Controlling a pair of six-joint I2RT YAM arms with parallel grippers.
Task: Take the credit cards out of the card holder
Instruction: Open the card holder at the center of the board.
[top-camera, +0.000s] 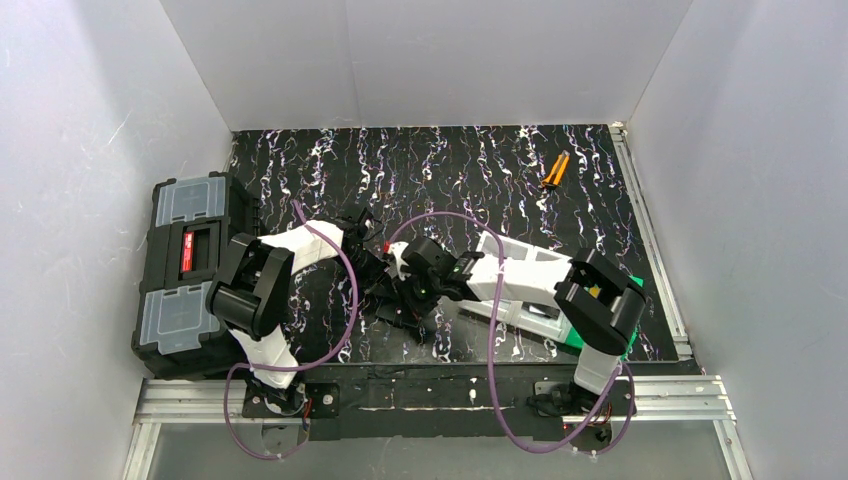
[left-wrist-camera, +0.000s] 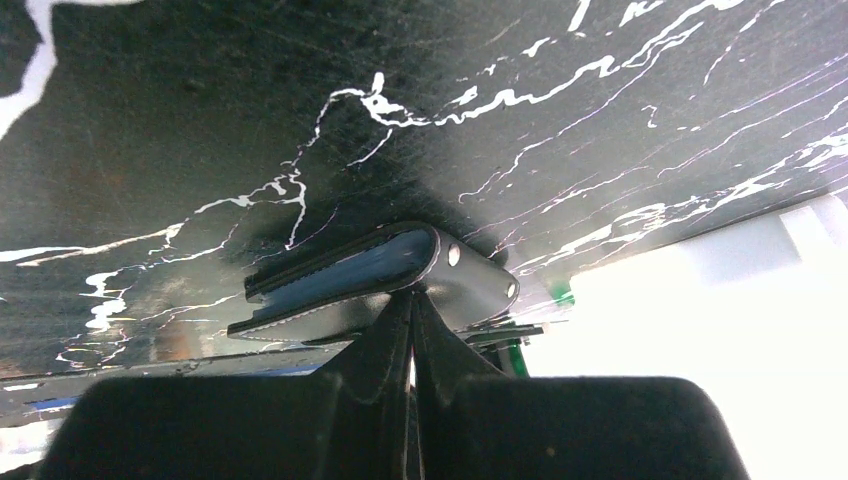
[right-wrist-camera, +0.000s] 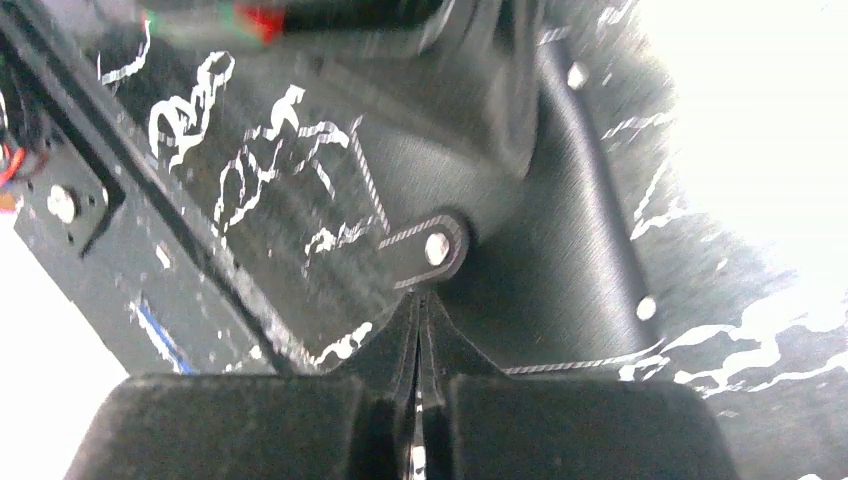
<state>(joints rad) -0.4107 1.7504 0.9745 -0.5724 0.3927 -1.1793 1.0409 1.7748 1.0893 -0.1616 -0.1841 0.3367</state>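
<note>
My left gripper will take the tab (right-wrist-camera: 435, 248) while my right gripper steadies one end, because the shut snap tab is still keeping the card holder's cover closed.
The card holder (left-wrist-camera: 400, 270), black with white stitching and metal snaps, lies folded on the marbled table, its blue-grey inside showing along one edge. My left gripper (left-wrist-camera: 413, 295) is shut, its tips on top of the upper flap. In the right wrist view the card holder (right-wrist-camera: 560, 250) is still fastened closed, and my right gripper (right-wrist-camera: 424, 295) is shut at its small snap tab (right-wrist-camera: 425, 250). From above, the two grippers, left gripper (top-camera: 383, 275) and right gripper (top-camera: 408, 292), meet over the card holder (top-camera: 400, 310) at mid-table. The credit cards are hidden.
A big black toolbox (top-camera: 190, 265) stands at the left edge. Under the right arm sit a pale bin (top-camera: 525, 265) and a green bin (top-camera: 632, 340). An orange-handled tool (top-camera: 555, 170) lies at the back right. White walls enclose the table.
</note>
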